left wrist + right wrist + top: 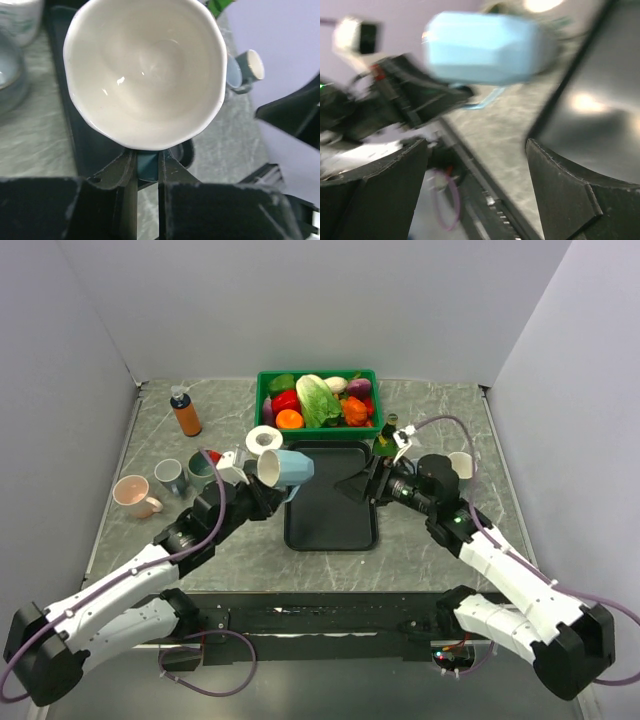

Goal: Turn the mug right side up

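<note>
Next, my left gripper lets go of the light blue mug beside the black tray, just in front of the green bottle [392,472].
A light blue mug [287,467] with a white inside hangs on its side above the left edge of the black tray [330,530], its mouth turned to the left. My left gripper [268,495] is shut on the mug's handle from below. In the left wrist view the mug [145,70] shows its open mouth, and the left gripper [147,161] pinches the blue handle between its fingers. My right gripper [352,486] stands open over the tray, just right of the mug and apart from it. The right wrist view shows the mug [482,47] beyond the open right gripper [476,145].
A green basket [318,373] of vegetables stands at the back. An orange bottle [185,412] is back left. A pink mug [135,496], a grey mug [169,476] and a dark mug [202,468] stand left. A white roll [265,440] and a white cup [460,465] are nearby.
</note>
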Controlling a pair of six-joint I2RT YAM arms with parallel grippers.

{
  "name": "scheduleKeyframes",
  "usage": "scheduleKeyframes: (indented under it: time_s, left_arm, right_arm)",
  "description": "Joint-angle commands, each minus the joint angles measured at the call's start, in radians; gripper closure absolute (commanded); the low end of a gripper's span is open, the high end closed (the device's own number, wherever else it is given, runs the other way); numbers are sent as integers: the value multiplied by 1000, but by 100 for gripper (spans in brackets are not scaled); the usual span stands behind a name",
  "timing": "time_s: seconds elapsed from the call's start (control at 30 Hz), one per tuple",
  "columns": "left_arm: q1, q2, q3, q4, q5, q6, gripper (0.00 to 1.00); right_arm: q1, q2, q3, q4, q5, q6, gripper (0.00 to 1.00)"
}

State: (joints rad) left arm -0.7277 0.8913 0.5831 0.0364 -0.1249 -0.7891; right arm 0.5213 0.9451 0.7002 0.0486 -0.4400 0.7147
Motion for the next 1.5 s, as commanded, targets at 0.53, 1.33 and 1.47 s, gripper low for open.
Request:
scheduleKeyframes:
  time_s: [0.53,1.33,1.47]
  left_arm:
    - [-286,572,529,-33,-222,154,99]
    - [-398,1219,1254,-486,-443,79,99]
    - [-401,1267,1310,-549,-458,83,99]
  right_arm:
    - [2,-388,197,-544,826,-32,13]
    - [2,-583,98,-636,839,-20,11]
    - [0,-580,93,-644,842,-26,11]
